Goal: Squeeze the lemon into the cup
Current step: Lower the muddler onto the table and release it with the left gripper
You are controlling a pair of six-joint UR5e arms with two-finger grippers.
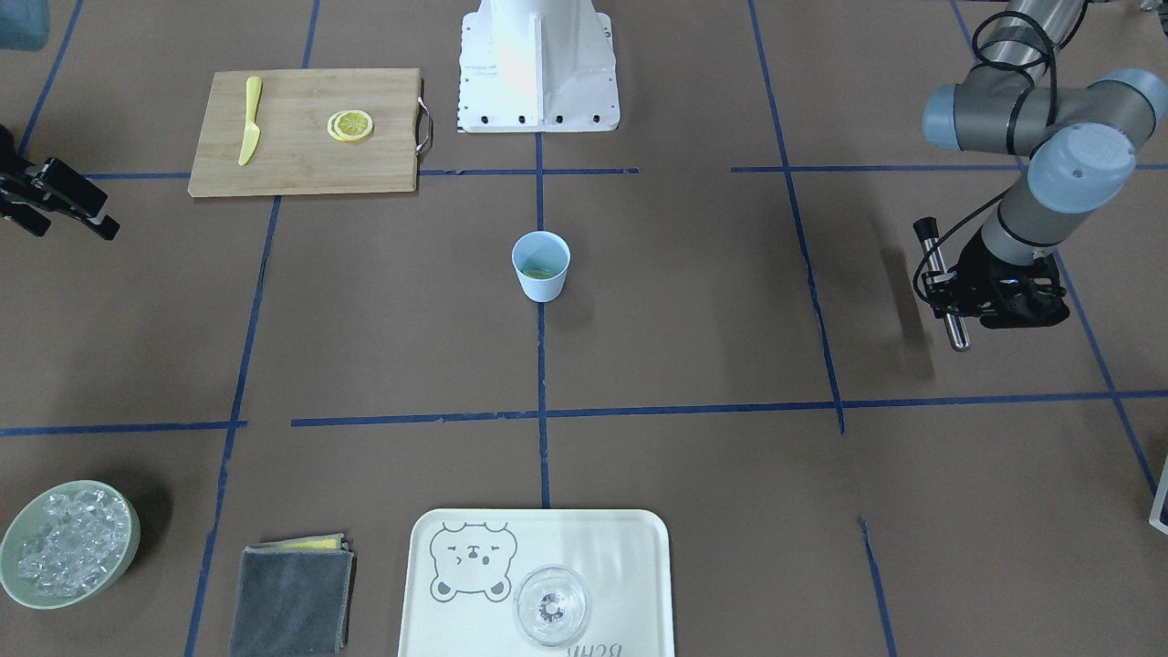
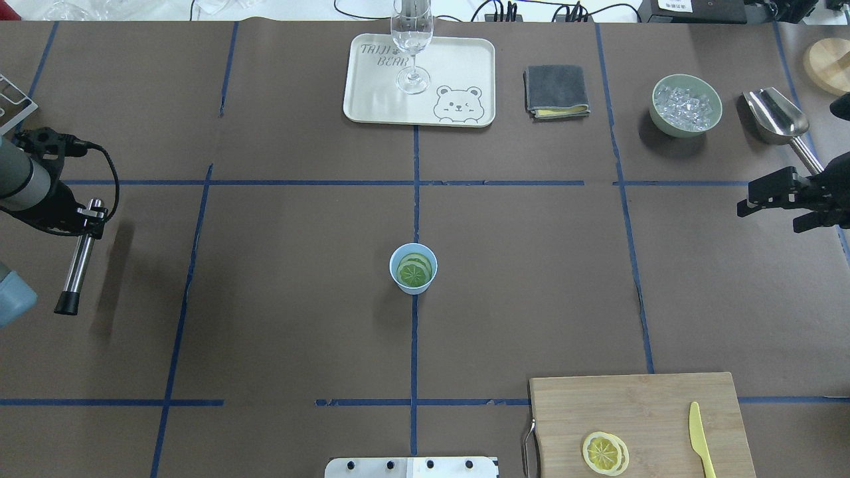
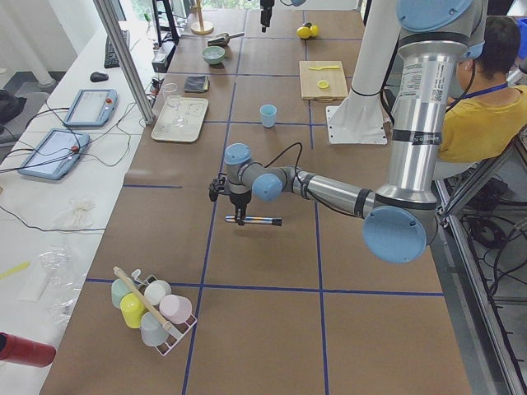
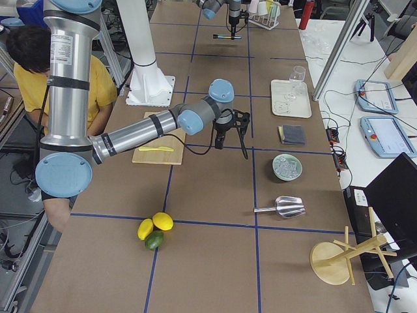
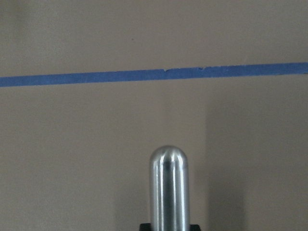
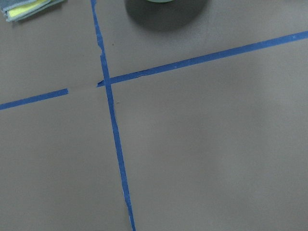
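My left gripper is going to set the steel rod free on the bare table [image 1: 922, 286] between the blue tape lines.
The light-blue cup [image 2: 413, 267] [image 1: 540, 265] stands upright at the table's centre, and citrus slices lie inside it. More lemon slices [image 2: 605, 453] [image 1: 351, 125] rest stacked on the wooden cutting board [image 2: 637, 411]. My left gripper [image 2: 89, 216] [image 1: 954, 301] hovers far to the cup's left, shut on a steel rod [image 2: 78, 265] whose rounded end shows in the left wrist view [image 5: 168, 187]. My right gripper [image 2: 773, 202] [image 1: 59, 205] hangs open and empty at the table's right side, between the ice bowl and the board.
A yellow plastic knife [image 2: 698, 438] lies on the board. At the far edge are a bear tray [image 2: 372, 99] with a clear glass [image 2: 412, 46], a grey cloth [image 2: 556, 91], a green bowl of ice [image 2: 686, 105] and a metal scoop [image 2: 777, 119].
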